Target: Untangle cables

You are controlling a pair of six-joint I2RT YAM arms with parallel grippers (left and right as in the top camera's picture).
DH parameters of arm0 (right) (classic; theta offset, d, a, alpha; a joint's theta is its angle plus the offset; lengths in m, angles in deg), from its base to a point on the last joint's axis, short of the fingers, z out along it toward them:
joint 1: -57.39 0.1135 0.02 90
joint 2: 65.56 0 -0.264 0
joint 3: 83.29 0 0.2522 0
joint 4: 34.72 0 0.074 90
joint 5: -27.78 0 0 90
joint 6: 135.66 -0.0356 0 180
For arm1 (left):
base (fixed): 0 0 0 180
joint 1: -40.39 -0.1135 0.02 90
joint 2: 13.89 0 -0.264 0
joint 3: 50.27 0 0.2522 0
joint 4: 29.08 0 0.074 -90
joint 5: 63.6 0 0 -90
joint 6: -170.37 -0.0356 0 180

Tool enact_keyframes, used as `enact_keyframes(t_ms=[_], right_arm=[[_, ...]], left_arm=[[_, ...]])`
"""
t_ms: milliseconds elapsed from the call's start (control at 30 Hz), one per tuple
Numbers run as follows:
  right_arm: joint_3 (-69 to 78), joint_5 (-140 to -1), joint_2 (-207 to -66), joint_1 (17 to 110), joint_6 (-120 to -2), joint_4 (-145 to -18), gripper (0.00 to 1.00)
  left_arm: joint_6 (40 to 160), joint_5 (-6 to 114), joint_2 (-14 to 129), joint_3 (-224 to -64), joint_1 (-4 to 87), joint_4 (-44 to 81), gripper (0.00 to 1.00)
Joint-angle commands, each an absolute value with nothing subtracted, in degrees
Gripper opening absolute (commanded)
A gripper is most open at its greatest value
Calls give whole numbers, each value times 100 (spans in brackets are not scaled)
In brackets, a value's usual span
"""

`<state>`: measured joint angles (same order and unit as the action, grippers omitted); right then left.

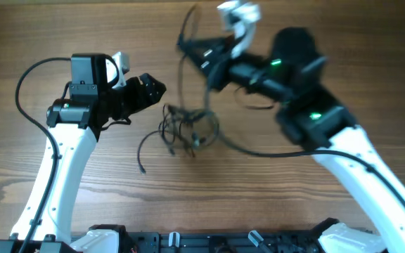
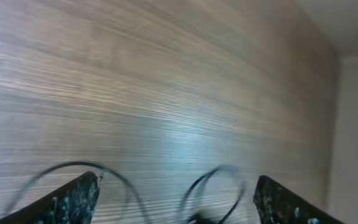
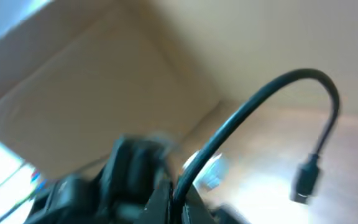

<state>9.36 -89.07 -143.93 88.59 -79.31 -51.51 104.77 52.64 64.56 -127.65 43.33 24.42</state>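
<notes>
The black cable in my right gripper still runs into the loose tangle, so I'll close my left gripper on the tangle's top [image 1: 180,111] to steady it.
The cables [image 1: 188,126] lie as a small dark tangle on the wooden table, with one loose strand [image 1: 145,147] curling off to its left. My right gripper [image 1: 187,49] hangs above and behind the tangle, shut on one black cable [image 3: 260,99]. That cable arcs up from the fingers and ends in a dark plug [image 3: 306,180]. In the overhead view it loops upward [image 1: 186,24] and runs down into the tangle. My left gripper [image 1: 159,89] is just left of the tangle, open. Blurred cable loops [image 2: 219,186] show between its fingers [image 2: 79,199].
Thick black arm cables curve over the table, one beside the left arm [image 1: 27,77] and one over the right arm [image 1: 259,151]. The arm bases and a dark rail [image 1: 188,242] line the front edge.
</notes>
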Motion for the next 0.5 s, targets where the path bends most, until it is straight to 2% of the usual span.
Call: enact_keyframes(t_ms=[0,167,300,467], right_arm=[[995,-8513,-14176,8516,-8572,-5229,4],[995,-9495,-14557,8529,-9706,-5157,4],[995,-9880,-14598,8543,-9739,-4104,4],[995,-9880,-14598,8645,-10032,-3811,4]], left_arm=[[10521,5054,6489,-12780,4318,2482,83],[10473,6541,6489,-12780,4318,1938,89],[10604,6560,6489,-12780,4318,1852,93],[10781,6556,6489,-12780,4486,1671,95]])
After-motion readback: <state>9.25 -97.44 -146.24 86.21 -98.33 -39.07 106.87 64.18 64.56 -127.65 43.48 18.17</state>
